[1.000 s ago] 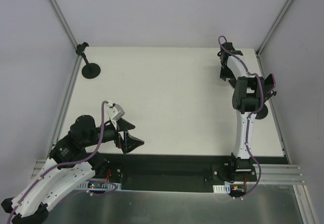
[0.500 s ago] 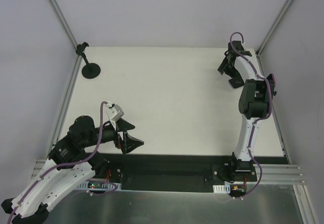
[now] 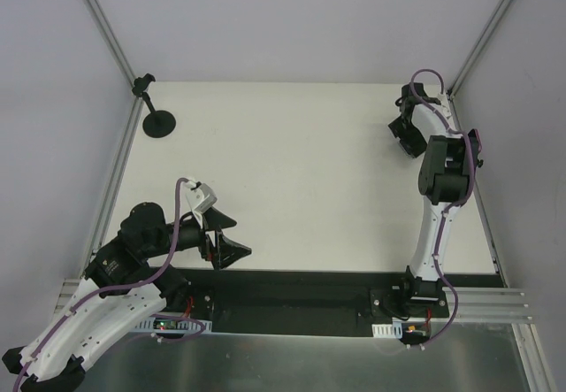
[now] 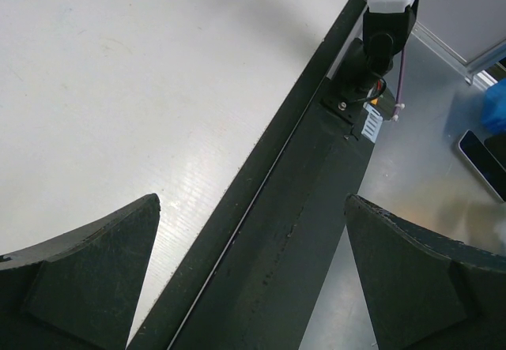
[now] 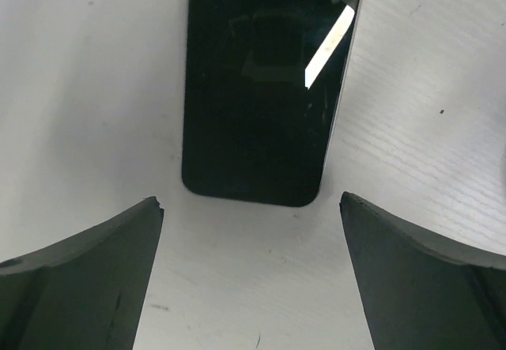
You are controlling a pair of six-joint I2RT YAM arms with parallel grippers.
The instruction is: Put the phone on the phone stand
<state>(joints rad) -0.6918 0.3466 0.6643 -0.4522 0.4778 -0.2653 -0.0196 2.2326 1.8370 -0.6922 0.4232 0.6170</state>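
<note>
The phone is in a corner of the table, far from the phone stand. My right gripper will pinch the phone's near end (image 5: 253, 180) and bring it toward the middle of the table.
The phone (image 5: 261, 89) lies flat on the white table, glossy black face up, seen in the right wrist view. My right gripper (image 5: 249, 198) hovers over its near end, open, with its fingers apart from the phone on either side. In the top view the right gripper (image 3: 407, 131) is at the far right corner and covers the phone. A black phone stand (image 3: 159, 123) with a round base stands at the far left corner. My left gripper (image 3: 225, 240) rests open and empty at the near left edge, shown over the black rail in the left wrist view (image 4: 251, 197).
The table (image 3: 292, 171) is bounded by grey walls and metal posts. A dark piece with a pinkish edge (image 3: 475, 149) sits beside the right arm's elbow; I cannot tell what it is. A black rail (image 4: 300, 208) runs along the near edge.
The right gripper has opened and moved from left of the far right corner toward it, the elbow straightening. The left arm has stayed still.
</note>
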